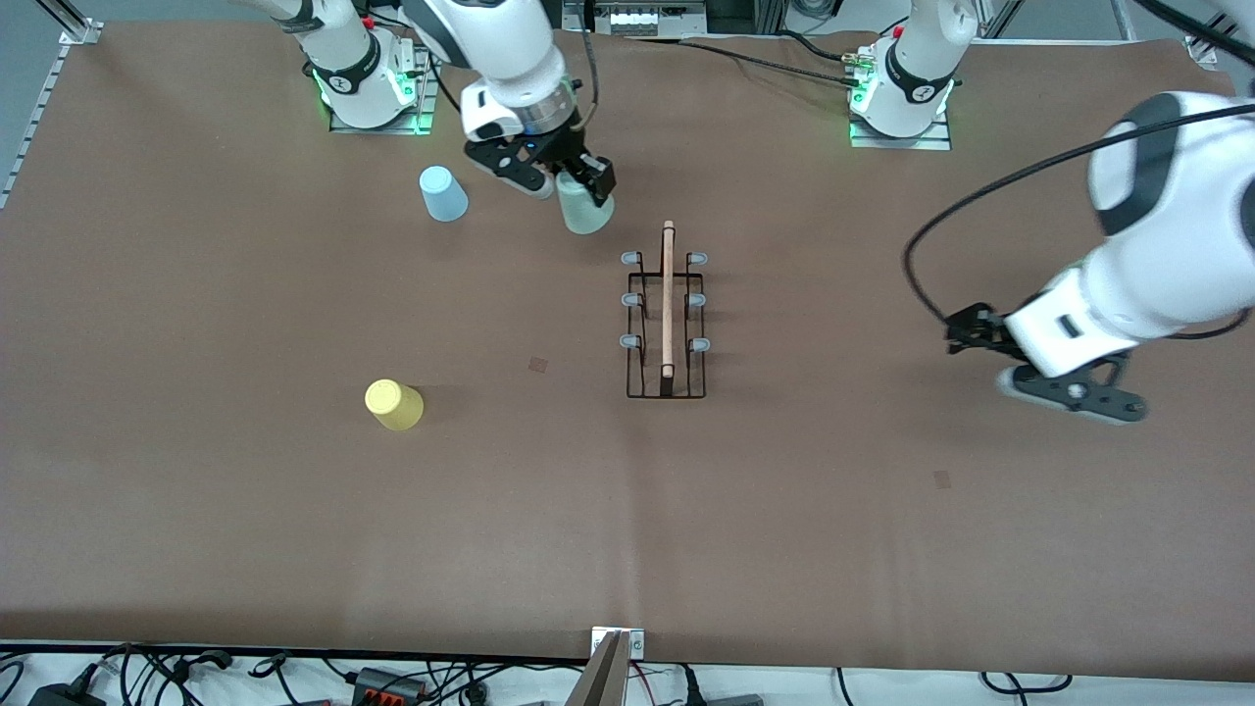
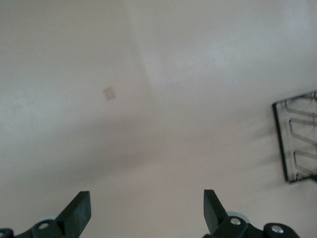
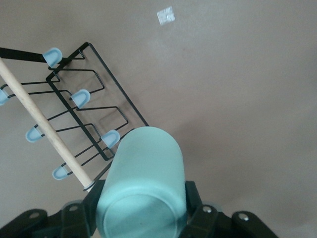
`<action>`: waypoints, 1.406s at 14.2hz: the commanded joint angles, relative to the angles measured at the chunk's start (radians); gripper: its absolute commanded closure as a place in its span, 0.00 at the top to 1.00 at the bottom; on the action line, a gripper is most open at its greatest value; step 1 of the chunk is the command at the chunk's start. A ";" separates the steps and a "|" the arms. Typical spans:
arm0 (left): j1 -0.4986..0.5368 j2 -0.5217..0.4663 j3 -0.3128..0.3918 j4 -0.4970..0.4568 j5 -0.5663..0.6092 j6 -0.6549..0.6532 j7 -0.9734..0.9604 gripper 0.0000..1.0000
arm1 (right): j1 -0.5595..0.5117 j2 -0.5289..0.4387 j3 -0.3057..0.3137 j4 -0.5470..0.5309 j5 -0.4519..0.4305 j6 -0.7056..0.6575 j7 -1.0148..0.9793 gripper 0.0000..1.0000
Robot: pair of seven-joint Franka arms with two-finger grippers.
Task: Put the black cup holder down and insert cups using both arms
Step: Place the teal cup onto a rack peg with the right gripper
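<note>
Next, my right gripper releases the mint green cup on the black cup holder's peg (image 1: 630,269) (image 3: 110,139) nearest the light blue cup.
The black cup holder (image 1: 667,324) stands mid-table with its wooden dowel handle (image 1: 668,299) on top and its pale blue-tipped pegs bare. My right gripper (image 1: 578,191) is shut on the mint green cup (image 1: 586,208) and holds it in the air over the table, beside the holder's end toward the robots' bases. In the right wrist view the cup (image 3: 143,186) sits bottom-up between the fingers, with the holder (image 3: 74,124) below. The light blue cup (image 1: 443,193) and the yellow cup (image 1: 394,404) stand upside down toward the right arm's end. My left gripper (image 1: 1054,378) is open and empty over bare table.
The brown table (image 1: 833,510) carries small square marks (image 1: 539,364) near the holder and another (image 1: 942,479) nearer the camera. The left wrist view shows a corner of the holder (image 2: 297,144) and one mark (image 2: 109,93). Cables run along the table's edges.
</note>
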 commanded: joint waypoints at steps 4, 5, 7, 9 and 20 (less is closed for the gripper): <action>0.075 -0.009 -0.016 0.102 -0.005 -0.150 0.036 1.00 | 0.012 0.096 -0.010 0.022 -0.081 0.138 0.077 0.27; 0.077 -0.009 -0.013 0.142 -0.005 -0.214 0.029 1.00 | 0.010 0.110 -0.010 0.029 -0.083 0.144 0.077 0.27; 0.071 -0.014 -0.010 0.180 0.004 -0.276 0.013 1.00 | 0.016 0.133 -0.010 0.046 -0.081 0.166 0.079 0.27; 0.078 -0.035 -0.008 0.156 0.005 -0.273 0.005 1.00 | 0.022 0.151 -0.010 0.049 -0.084 0.196 0.102 0.28; 0.022 -0.333 0.062 -0.263 0.021 0.000 -0.001 1.00 | 0.047 0.209 -0.010 0.051 -0.145 0.258 0.160 0.78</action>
